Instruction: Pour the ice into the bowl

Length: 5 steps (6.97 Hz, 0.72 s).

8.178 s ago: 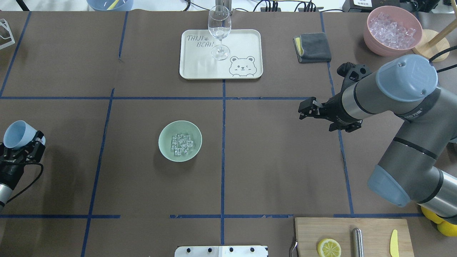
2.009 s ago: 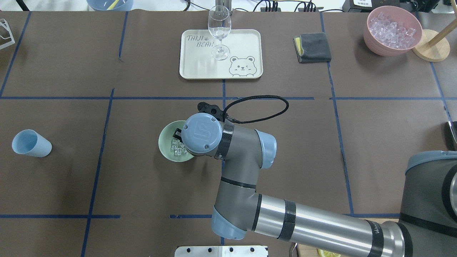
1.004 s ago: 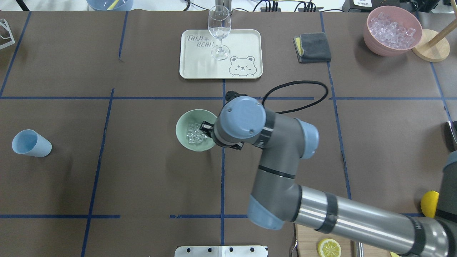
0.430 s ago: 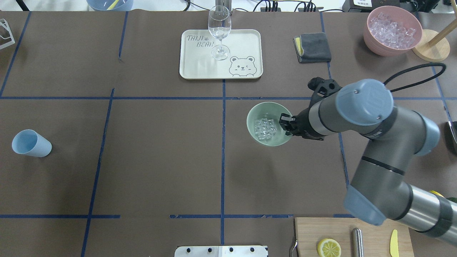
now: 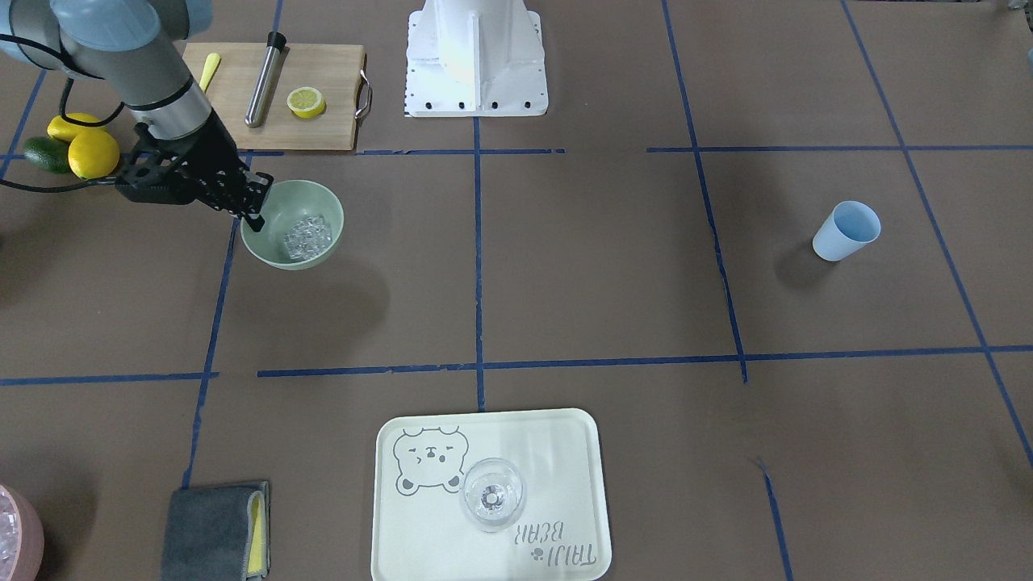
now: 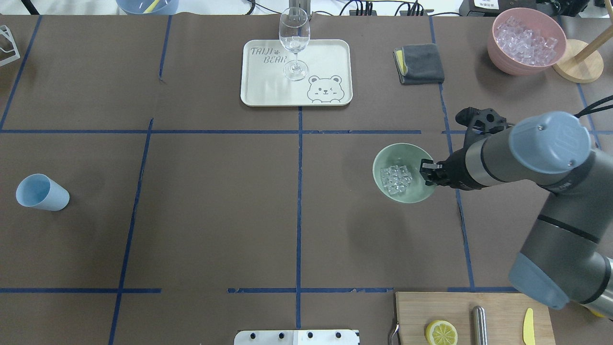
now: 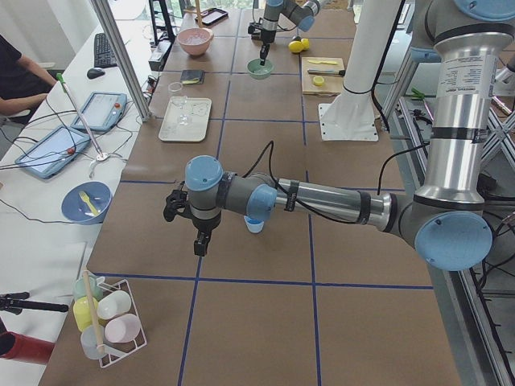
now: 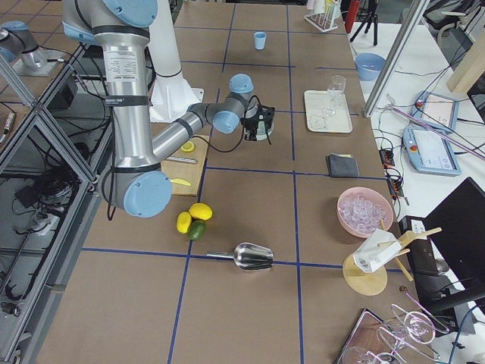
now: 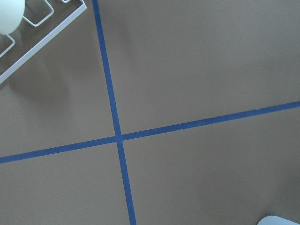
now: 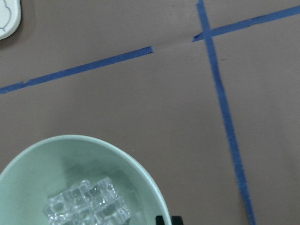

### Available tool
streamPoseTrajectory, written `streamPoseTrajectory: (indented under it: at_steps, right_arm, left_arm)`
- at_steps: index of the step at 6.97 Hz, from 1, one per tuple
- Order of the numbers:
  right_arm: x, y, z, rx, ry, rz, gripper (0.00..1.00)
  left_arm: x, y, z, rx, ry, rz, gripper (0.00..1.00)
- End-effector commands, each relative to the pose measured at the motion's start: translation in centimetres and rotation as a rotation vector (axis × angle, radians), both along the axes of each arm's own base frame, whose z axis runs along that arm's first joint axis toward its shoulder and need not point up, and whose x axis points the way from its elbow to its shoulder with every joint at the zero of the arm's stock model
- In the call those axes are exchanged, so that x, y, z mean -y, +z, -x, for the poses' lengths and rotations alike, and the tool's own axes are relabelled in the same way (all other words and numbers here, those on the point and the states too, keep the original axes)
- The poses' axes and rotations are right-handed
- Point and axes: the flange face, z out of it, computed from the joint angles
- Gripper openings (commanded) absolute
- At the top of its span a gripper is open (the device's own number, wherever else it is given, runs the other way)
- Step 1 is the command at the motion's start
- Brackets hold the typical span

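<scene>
The mint-green bowl, now held a little above the table, will go down on the bare table (image 5: 145, 243) near the yellow lemons, set there by my right gripper.
The mint-green bowl (image 6: 408, 152) holds a small heap of clear ice (image 6: 396, 178) and is right of the table's centre line. My right gripper (image 6: 427, 172) is shut on the bowl's right rim and appears to hold it a little above the table. In the front-facing view the gripper (image 5: 254, 211) grips the bowl (image 5: 316, 198) with the ice (image 5: 307, 234) inside. The right wrist view shows the bowl (image 10: 56, 159) and ice (image 10: 86, 206) just below the camera. My left gripper (image 7: 199, 248) shows only in the exterior left view; I cannot tell whether it is open or shut.
A pale blue cup (image 6: 42, 192) sits at the far left. A cream tray (image 6: 330, 52) with a wine glass (image 6: 294, 38) is at the back. A grey cloth (image 6: 421, 63), a pink bowl of cubes (image 6: 524, 40) and a cutting board (image 6: 498, 306) are to the right.
My right arm reached the bowl left of centre, took its rim and carried it with the ice rightward across the centre line. The blue cup left my left gripper and rests on the table.
</scene>
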Motion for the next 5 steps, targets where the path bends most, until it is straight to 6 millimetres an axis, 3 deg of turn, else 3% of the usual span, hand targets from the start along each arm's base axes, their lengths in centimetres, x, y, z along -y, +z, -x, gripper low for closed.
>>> streamPoseTrajectory:
  at_steps: [1, 2, 3, 4, 5]
  right_arm:
    - [0.2, 7.5, -6.6, -0.045, -0.074, -0.04, 0.0]
    - [0.4, 10.0, -8.6, -0.095, -0.099, -0.067, 0.0]
    - [0.0, 12.3, -9.0, -0.111, -0.106, -0.06, 0.0]
    - [-0.5, 15.4, -9.7, -0.079, -0.095, -0.087, 0.0]
    - [-0.5, 17.0, -10.1, -0.052, -0.101, -0.08, 0.0]
  left_arm:
    - [1.3, 1.9, 1.4, -0.004, 0.0, 0.035, 1.0]
    - [-0.5, 0.5, 1.6, -0.023, 0.001, 0.01, 1.0]
    - [-1.3, 0.6, 1.6, -0.014, -0.004, 0.012, 1.0]
    - [-1.5, 0.4, 1.6, -0.015, -0.005, 0.008, 1.0]
    - [-1.5, -0.3, 1.6, -0.014, -0.003, -0.009, 1.0]
